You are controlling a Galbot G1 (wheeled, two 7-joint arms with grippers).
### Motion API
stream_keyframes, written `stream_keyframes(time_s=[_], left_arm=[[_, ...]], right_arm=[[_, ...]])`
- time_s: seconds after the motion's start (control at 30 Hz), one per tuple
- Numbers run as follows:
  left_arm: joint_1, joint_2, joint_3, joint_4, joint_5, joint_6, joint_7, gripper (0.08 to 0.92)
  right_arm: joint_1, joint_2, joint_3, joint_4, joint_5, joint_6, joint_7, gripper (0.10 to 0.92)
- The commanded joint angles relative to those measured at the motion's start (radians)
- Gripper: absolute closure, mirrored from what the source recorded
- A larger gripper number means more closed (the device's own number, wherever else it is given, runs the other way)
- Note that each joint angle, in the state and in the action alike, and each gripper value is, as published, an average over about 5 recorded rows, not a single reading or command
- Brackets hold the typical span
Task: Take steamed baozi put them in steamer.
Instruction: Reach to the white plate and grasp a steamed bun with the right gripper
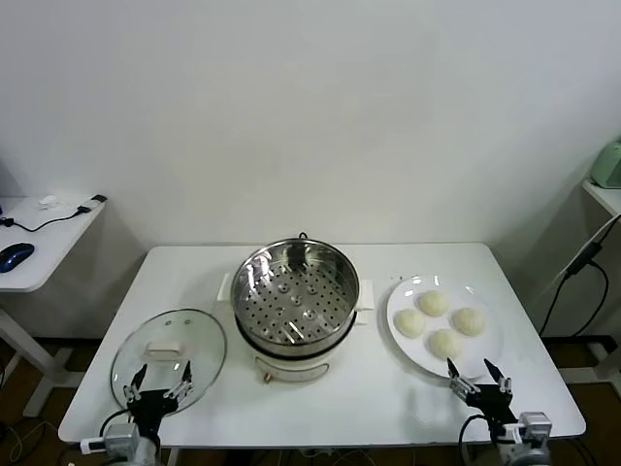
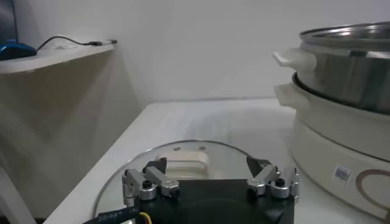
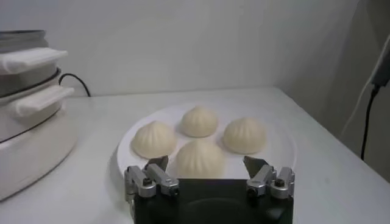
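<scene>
I need to close my right gripper around the sides of the farthest baozi (image 1: pixel 433 303) (image 3: pixel 198 122), the one at the back of the white plate, closest to the wall.
Several cream-white steamed baozi (image 1: pixel 443 322) lie on a white plate (image 1: pixel 488 349) at the table's right; the right wrist view shows them close ahead, the nearest baozi (image 3: pixel 200 158) just beyond the fingertips. The steamer (image 1: pixel 295 296), a shiny steel pot with a perforated tray on a white base, stands mid-table with nothing in it. My right gripper (image 1: pixel 477 375) hovers open at the plate's near edge, holding nothing. My left gripper (image 1: pixel 161 382) is open and empty over the near rim of the glass lid (image 1: pixel 167 354).
The glass lid (image 2: pixel 183 159) with its white handle lies flat left of the steamer (image 2: pixel 341 115). A side desk (image 1: pixel 39 243) with a blue mouse and cable stands at far left. A cable hangs at the far right. Bare tabletop (image 1: pixel 378 388) lies before the steamer.
</scene>
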Motion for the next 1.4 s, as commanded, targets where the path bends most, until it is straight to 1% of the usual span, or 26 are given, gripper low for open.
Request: stream_keyframes(time_s=[0.03, 0.13, 0.23, 0.3, 0.4, 0.47, 0.57, 0.63, 0.77, 0.87, 1.0, 1.17, 1.4], left_arm=[[-0.005, 0.009, 0.005, -0.011, -0.003, 0.001, 0.006, 0.177], [-0.009, 0.016, 0.005, -0.009, -0.004, 0.000, 0.010, 0.177], [-0.010, 0.026, 0.004, -0.006, -0.011, 0.000, 0.017, 0.177], [-0.011, 0.031, 0.006, -0.003, -0.015, -0.001, 0.020, 0.177], [-0.014, 0.035, 0.013, 0.005, -0.014, -0.005, 0.024, 0.177], [-0.015, 0.036, 0.018, 0.011, -0.013, -0.008, 0.026, 0.177], [-0.016, 0.039, 0.020, 0.018, -0.013, -0.013, 0.028, 0.177], [-0.015, 0.043, 0.019, 0.024, -0.013, -0.019, 0.028, 0.177], [-0.012, 0.050, 0.018, 0.034, -0.015, -0.032, 0.028, 0.177], [-0.012, 0.055, 0.018, 0.042, -0.017, -0.040, 0.029, 0.177], [-0.012, 0.058, 0.017, 0.052, -0.019, -0.046, 0.033, 0.177], [-0.010, 0.055, 0.015, 0.062, -0.017, -0.051, 0.037, 0.177], [0.001, 0.048, 0.024, 0.073, 0.001, -0.061, 0.042, 0.177]], right_arm=[[0.288, -0.161, -0.042, -0.048, -0.040, -0.107, -0.031, 0.203], [0.435, -0.265, -0.122, -0.134, -0.047, -0.134, -0.119, 0.203], [0.629, -0.413, -0.291, -0.235, -0.073, -0.155, -0.259, 0.203], [0.759, -0.503, -0.431, -0.286, -0.091, -0.156, -0.363, 0.203], [1.005, -0.620, -0.711, -0.363, -0.117, -0.128, -0.567, 0.203], [1.198, -0.667, -0.918, -0.429, -0.136, -0.088, -0.703, 0.203], [1.505, -0.679, -1.229, -0.548, -0.167, 0.018, -0.919, 0.203], [1.720, -0.656, -1.462, -0.639, -0.191, 0.119, -1.076, 0.203], [2.048, -0.557, -1.862, -0.807, -0.221, 0.263, -1.275, 0.203], [2.184, -0.465, -2.044, -0.889, -0.232, 0.310, -1.345, 0.203], [2.210, -0.381, -2.129, -0.906, -0.229, 0.298, -1.345, 0.203], [2.059, -0.324, -2.069, -0.909, -0.244, 0.218, -1.266, 0.203], [1.870, -0.257, -1.910, -1.018, -0.267, 0.172, -1.208, 0.203]])
